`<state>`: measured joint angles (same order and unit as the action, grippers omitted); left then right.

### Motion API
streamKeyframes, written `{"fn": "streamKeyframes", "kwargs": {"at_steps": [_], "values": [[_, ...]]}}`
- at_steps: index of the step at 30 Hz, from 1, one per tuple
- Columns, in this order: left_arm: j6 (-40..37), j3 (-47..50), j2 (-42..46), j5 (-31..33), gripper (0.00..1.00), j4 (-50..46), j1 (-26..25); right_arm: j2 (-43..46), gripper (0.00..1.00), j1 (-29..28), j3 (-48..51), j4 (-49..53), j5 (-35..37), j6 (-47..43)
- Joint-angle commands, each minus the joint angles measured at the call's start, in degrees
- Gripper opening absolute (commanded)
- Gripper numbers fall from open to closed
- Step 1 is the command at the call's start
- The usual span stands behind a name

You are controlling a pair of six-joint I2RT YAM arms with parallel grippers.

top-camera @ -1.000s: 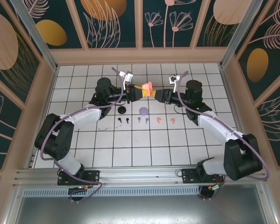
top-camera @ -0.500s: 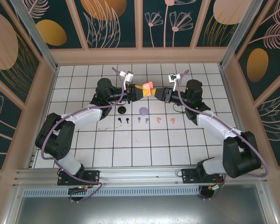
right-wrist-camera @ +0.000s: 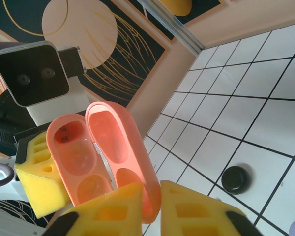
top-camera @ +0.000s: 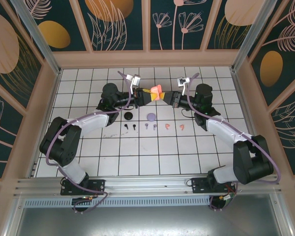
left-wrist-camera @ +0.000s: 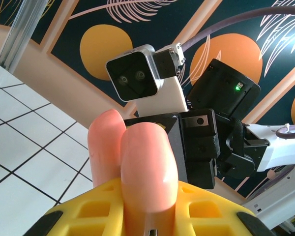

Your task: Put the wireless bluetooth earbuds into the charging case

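I will open my left gripper, which holds the charging case by one end with its hollows toward my right gripper, and take the case's base [left-wrist-camera: 148,164] behind the hollows.
The coral-pink charging case [top-camera: 156,91] hangs open in the air over the back of the table, held between both arms. My left gripper [top-camera: 148,95] is shut on one half of it [left-wrist-camera: 142,162], its yellow fingers [left-wrist-camera: 88,216] round the shell. My right gripper [right-wrist-camera: 157,211] is shut on the rim of the other half [right-wrist-camera: 123,147]; both hollows look empty. Tiny stemmed earbuds lie in a row on the tiles below: a black pair [top-camera: 130,126], a lilac pair [top-camera: 150,126] and a coral-pink pair [top-camera: 174,127].
A black case [top-camera: 129,116] and a lilac case [top-camera: 151,117] sit on the tiles just behind the earbud row. The black case [right-wrist-camera: 235,179] lies below my left arm. Wooden walls ring the white tiled table [top-camera: 137,157].
My right gripper has stayed at the coral-pink case and its fingers have closed on the case's free half. The left gripper has kept its grip and barely moved.
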<state>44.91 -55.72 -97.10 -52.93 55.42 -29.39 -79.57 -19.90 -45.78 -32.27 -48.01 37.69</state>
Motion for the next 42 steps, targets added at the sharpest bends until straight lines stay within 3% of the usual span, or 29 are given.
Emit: {"fn": "streamKeyframes", "kwargs": {"at_steps": [1, 5, 7, 9, 12, 15, 20, 28, 36, 42], "values": [[0.97, -0.35, -0.54, 0.5, 0.0, 3.91, -0.65, -0.4, 0.1, -0.52, -0.59, -3.04, -1.91, 0.29], [0.84, -0.35, -0.71, 1.8, 0.0, 3.7, -0.76, 0.0, 0.0, -0.55, -1.37, -2.73, -1.41, 1.06], [0.38, 1.25, -0.47, 3.69, 0.11, 2.91, -0.76, 0.24, 0.0, -0.59, -1.9, -1.88, -0.99, 1.15], [-0.52, 1.73, -0.03, 7.19, 0.32, 0.97, -0.76, 0.64, 0.0, -0.75, -2.81, 0.66, 0.38, 0.41], [-3.0, 2.45, 1.3, 12.54, 0.53, -2.34, -0.55, 0.87, 0.0, -0.78, -5.15, 7.28, 3.38, -2.58], [-5.0, 2.99, 3.22, 15.24, 0.65, -5.32, 0.31, 0.68, 0.0, -0.43, -8.27, 15.05, 7.31, -6.26], [-11.07, 2.4, 8.32, 15.92, 0.76, -14.92, 3.02, -0.14, 0.0, 1.37, -12.22, 23.07, 10.37, -9.79], [-32.16, -9.03, 12.7, 15.07, 0.88, -45.87, 6.22, -2.12, 0.0, 2.44, -18.34, 34.54, 13.58, -19.78], [-51.19, -29.58, 4.38, 10.85, 0.88, -76.93, 7.19, -3.93, 0.0, 1.03, -22.99, 45.96, 16.98, -35.08], [-61.04, -41.87, -4.48, 2.74, 0.82, -96.17, 7.17, -4.31, 0.0, 0.39, -25.74, 52.52, 12.59, -43.08]]}}
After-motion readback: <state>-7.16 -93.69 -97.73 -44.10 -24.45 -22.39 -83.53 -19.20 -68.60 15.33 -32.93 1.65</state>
